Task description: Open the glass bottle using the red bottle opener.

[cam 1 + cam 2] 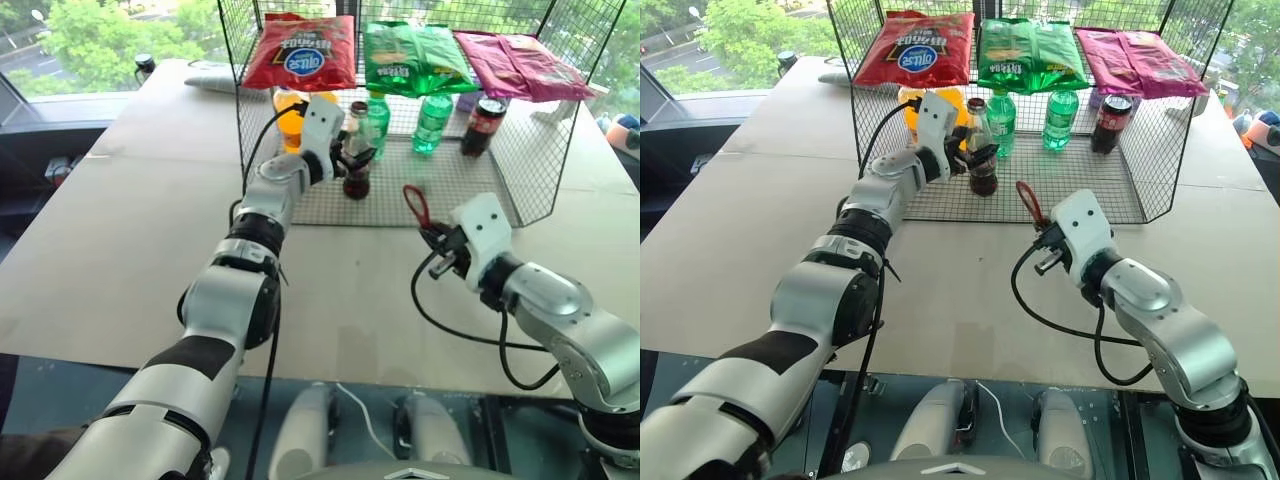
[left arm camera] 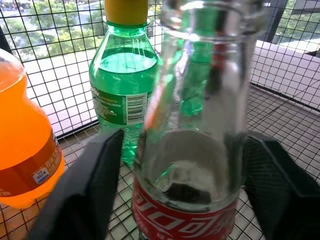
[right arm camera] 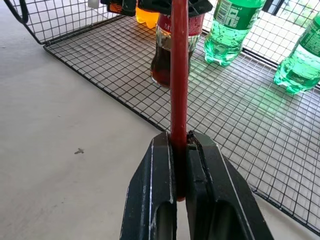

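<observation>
The robot's left gripper needs to set the glass bottle upright on the beige table (image 1: 380,284), in front of the wire rack.
The glass bottle (image 1: 356,168) stands upright on the mesh floor of a wire rack, dark cola low in it and a red label band around it. My left gripper (image 1: 354,150) reaches in level and is closing on the glass bottle's body, one black finger (image 2: 85,190) on each side. My right gripper (image 1: 433,243) hovers over the table in front of the rack, shut on the handle of the red bottle opener (image 1: 415,206). The opener sticks up with its ring head on top. In the right wrist view the red bottle opener (image 3: 179,75) lines up in front of the glass bottle (image 3: 161,60).
The wire rack (image 1: 480,190) also holds two orange drink bottles (image 1: 290,118), two green plastic bottles (image 1: 432,122) and a dark plastic cola bottle (image 1: 482,125). Red, green and magenta snack bags (image 1: 415,58) lie on its top. The beige table (image 1: 140,230) spreads around it.
</observation>
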Motion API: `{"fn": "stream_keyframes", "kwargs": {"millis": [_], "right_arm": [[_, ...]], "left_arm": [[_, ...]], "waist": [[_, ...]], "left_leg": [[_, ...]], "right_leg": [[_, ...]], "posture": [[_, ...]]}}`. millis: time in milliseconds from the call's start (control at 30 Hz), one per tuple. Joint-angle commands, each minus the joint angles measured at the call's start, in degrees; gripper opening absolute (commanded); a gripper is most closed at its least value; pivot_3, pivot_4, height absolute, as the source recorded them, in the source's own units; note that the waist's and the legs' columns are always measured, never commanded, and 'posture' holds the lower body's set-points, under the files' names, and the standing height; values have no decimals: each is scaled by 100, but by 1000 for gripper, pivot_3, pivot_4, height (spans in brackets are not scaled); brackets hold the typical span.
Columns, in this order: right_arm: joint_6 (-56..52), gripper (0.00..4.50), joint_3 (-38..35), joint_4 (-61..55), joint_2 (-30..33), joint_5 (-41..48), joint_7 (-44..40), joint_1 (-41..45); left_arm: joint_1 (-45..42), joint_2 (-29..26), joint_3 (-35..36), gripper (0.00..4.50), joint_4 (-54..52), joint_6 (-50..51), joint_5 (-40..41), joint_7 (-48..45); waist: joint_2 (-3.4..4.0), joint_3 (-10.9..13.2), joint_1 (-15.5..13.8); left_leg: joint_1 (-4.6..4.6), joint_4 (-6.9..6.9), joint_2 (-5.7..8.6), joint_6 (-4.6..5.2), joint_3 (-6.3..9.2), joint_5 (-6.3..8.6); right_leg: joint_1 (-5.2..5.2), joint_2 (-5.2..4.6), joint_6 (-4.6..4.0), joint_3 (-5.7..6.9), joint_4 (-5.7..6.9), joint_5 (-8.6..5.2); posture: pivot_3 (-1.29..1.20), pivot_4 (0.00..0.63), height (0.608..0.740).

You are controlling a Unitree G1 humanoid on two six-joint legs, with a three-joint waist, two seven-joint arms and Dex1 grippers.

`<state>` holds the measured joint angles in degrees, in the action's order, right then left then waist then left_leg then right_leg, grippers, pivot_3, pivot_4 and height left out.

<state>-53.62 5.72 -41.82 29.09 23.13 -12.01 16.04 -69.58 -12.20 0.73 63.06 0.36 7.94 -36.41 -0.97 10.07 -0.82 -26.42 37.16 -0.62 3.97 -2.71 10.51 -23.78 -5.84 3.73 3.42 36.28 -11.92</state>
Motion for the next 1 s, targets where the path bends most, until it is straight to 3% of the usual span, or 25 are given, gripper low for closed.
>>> {"fn": "stream_keyframes", "kwargs": {"millis": [33, 300, 433, 800, 1000], "right_arm": [[13, 0, -156, -218, -13, -45, -26, 27], [30, 0, -147, -148, -20, -79, -113, 95], [31, 0, -172, -148, -19, -85, -150, 94], [191, 0, -431, -285, 36, -173, -164, -53], [571, 0, -763, -619, 282, -424, -245, -535]], "left_arm": [[-199, -4, 103, 2327, -12, -178, -48, -26], [-32, 8, 196, 2327, -341, -226, 59, -317], [200, 0, 207, 2327, -987, -63, 231, -668], [1945, -432, -305, 2327, -5160, 2018, 1097, -1971], [2625, -657, -389, 2327, -6309, 2578, 1596, -2309]], "waist": [[0, 0, 0], [0, 0, -3], [0, 0, 2], [1, 1, 4], [2, 0, -2]], "left_leg": [[0, 0, 0, 0, 0, 0], [-1, 1, 1, 0, 1, 0], [-1, 2, 0, 0, 2, 0], [-2, 2, -8, -1, 4, -1], [-2, 9, -8, -1, 7, 0]], "right_leg": [[0, 0, 0, 0, 1, 0], [0, 0, 0, 1, 2, 0], [0, 0, 0, 0, 3, 0], [-1, 0, -2, -2, 5, 0], [0, -1, -2, -2, 9, -1]], "posture": [[0, 150, 740], [0, 150, 740], [0, 150, 740], [0, 150, 740], [0, 150, 740]]}}
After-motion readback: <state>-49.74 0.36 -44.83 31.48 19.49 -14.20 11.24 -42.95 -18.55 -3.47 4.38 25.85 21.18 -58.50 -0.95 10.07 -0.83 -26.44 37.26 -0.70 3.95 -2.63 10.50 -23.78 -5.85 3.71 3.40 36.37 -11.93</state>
